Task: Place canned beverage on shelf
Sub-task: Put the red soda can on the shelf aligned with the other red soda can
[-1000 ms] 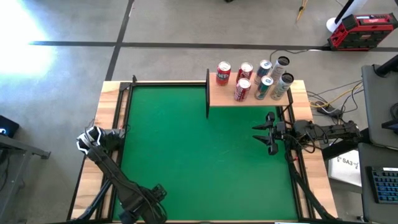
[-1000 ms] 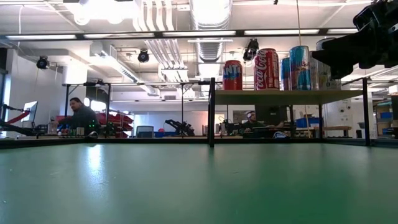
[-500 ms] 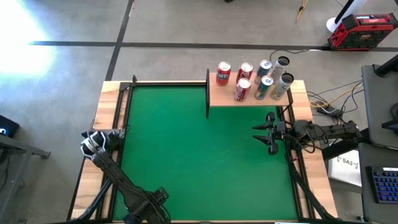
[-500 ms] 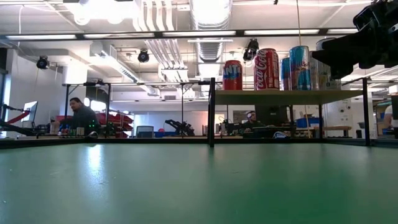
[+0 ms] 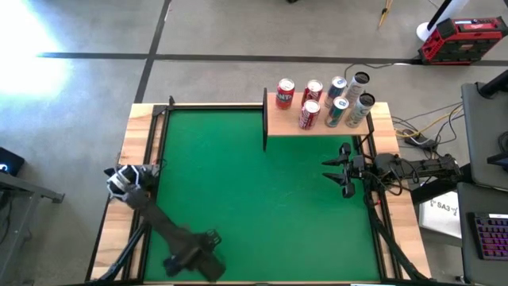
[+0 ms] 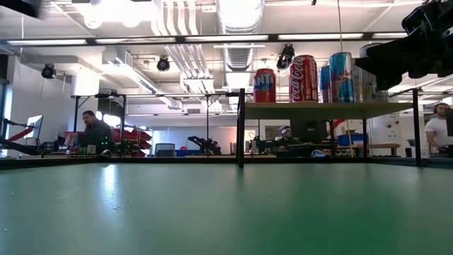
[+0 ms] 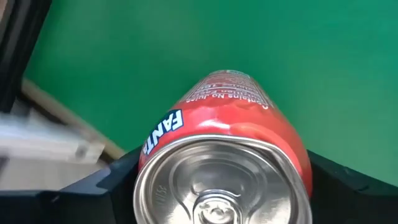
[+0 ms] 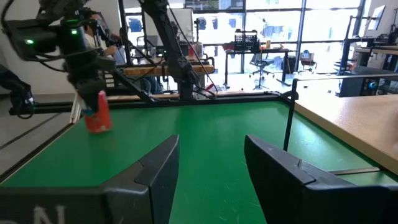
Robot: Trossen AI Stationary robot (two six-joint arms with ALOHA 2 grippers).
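My left gripper needs to release the red Fanta can on the green felt just before the shelf's black post [image 5: 248,174].
My left gripper [image 5: 125,179] is shut on a red Fanta can [image 7: 230,124] over the table's near side, left of the middle. The can also shows in the right wrist view [image 8: 97,118], tilted below the gripper. The shelf [image 5: 317,125], a light-wood board on black posts, stands at the table's far right and carries several upright cans [image 5: 308,114]; it also shows in the low view [image 6: 325,110]. My right gripper [image 5: 332,171] is open and empty just in front of the shelf, near the table's right edge. My left gripper pinches the can between its two fingers [image 7: 118,183], one on each side of the can's wall [image 7: 152,165], close to its top end. The fingers come from above, slanting down. The can is tilted, its silver top toward the wrist, above the green surface.
A black post [image 5: 264,119] stands at the shelf's left end. Black rails run along the table's left side [image 5: 151,159]. The green felt [image 5: 246,199] lies between the two grippers. People show in the room beyond the table.
My left gripper has gone a little toward the table's right with the can in its hold, and the arm behind it has swung rightward along the near edge. My right arm has kept still.
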